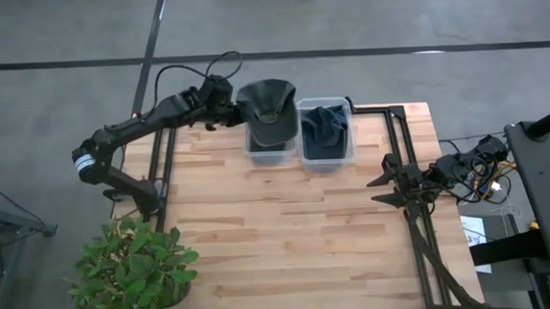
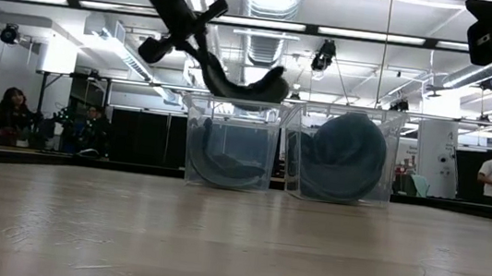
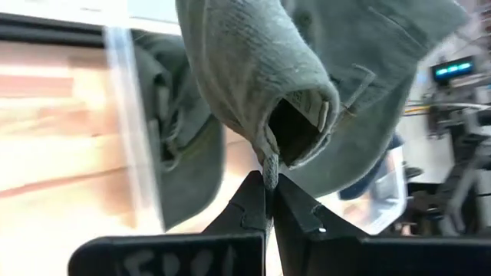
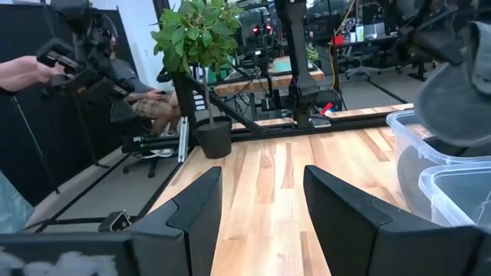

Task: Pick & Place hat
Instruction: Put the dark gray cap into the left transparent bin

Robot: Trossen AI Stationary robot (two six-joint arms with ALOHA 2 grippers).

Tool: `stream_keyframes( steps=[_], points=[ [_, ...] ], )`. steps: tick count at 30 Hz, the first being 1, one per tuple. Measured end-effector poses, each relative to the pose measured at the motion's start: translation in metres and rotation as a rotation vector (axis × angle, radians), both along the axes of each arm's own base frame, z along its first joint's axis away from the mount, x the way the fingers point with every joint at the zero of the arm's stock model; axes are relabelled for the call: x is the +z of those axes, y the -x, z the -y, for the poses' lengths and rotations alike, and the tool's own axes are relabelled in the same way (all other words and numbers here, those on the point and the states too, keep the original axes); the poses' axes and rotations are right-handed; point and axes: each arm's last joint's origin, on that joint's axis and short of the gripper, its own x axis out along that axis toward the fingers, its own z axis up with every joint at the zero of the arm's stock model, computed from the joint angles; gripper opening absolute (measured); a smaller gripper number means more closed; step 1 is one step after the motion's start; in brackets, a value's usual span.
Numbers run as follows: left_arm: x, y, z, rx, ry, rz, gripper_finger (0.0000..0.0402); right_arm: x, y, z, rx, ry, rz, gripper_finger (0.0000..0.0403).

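Next, I let go of the grey-green hat with my left gripper on top of the dark hat in the clear bin (image 1: pixel 270 122) (image 3: pixel 180 115).
A grey-green hat (image 1: pixel 270 103) hangs over the left of two clear bins (image 1: pixel 273 147) at the table's far side, with my left gripper (image 1: pixel 232 108) shut on it. In the low view the hat (image 2: pixel 244 88) is about level with that bin's rim (image 2: pixel 236 102). Another dark hat (image 2: pixel 222 165) lies in the bottom of this bin. The right bin (image 1: pixel 327 153) holds a dark blue hat (image 1: pixel 324 127). My right gripper (image 1: pixel 382 189) waits open near the table's right edge, with nothing between its fingers (image 4: pixel 192 207). My left gripper pinches a thin bit of the hat's rim edge (image 3: pixel 269 170) between its two shut fingers (image 3: pixel 249 207). It comes from the table's left, slanting downward. The hat spreads out beyond the fingertips, lifted clear of the table, over the left bin's open top.
A potted plant (image 1: pixel 132 270) stands at the table's near left corner. Black frame rails (image 1: pixel 415 214) run along the table's left and right sides. The wooden table top (image 1: pixel 287 237) lies in front of the bins. People sit and stand in the room behind.
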Motion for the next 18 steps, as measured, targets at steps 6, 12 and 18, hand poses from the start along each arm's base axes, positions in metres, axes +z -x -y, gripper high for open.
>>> stream_keyframes(
  steps=[6, 12, 18],
  points=[
    [-0.002, 0.002, 0.002, 0.0, 0.014, -0.031, 0.0004, 0.0, 0.0, 0.0, 0.0, -0.003, -0.001, 0.018],
    [-0.009, -0.002, 0.0, -0.004, 0.031, -0.058, 0.0004, 0.0, 0.0, 0.0, -0.006, -0.016, -0.002, 0.0178],
    [-0.019, -0.009, -0.004, -0.016, 0.049, -0.089, 0.0004, 0.0, 0.0, 0.0, -0.007, -0.018, -0.002, 0.018]
  ],
)
